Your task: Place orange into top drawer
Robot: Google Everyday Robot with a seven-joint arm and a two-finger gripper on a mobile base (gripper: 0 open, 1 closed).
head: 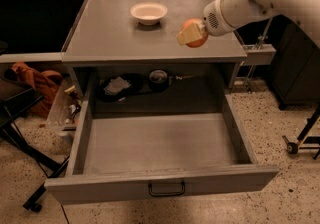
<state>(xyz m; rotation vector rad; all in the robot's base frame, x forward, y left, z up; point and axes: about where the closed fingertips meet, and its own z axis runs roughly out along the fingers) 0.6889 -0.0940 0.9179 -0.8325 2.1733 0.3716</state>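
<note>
Next, my gripper lets go of the orange on the bare drawer's bottom toward the back (161,117), straight behind the dark handle.
My gripper (190,33) is shut on the orange (197,39), a small round fruit that shows between the pale fingers (186,34). It holds the orange above the right front part of the grey cabinet top (115,33). The white arm comes in from the upper right. The top drawer (160,145) is pulled wide open below the cabinet top, its grey floor bare, its dark wire handle (166,189) at the front centre. The orange is higher than the drawer and behind its open well.
A cream-white bowl (148,12) stands at the back of the cabinet top. Dark objects and a crumpled paper (117,85) lie in the recess behind the drawer. An orange bag (35,80) and black stand legs (30,160) are at the left, a wheeled stand (300,140) at the right.
</note>
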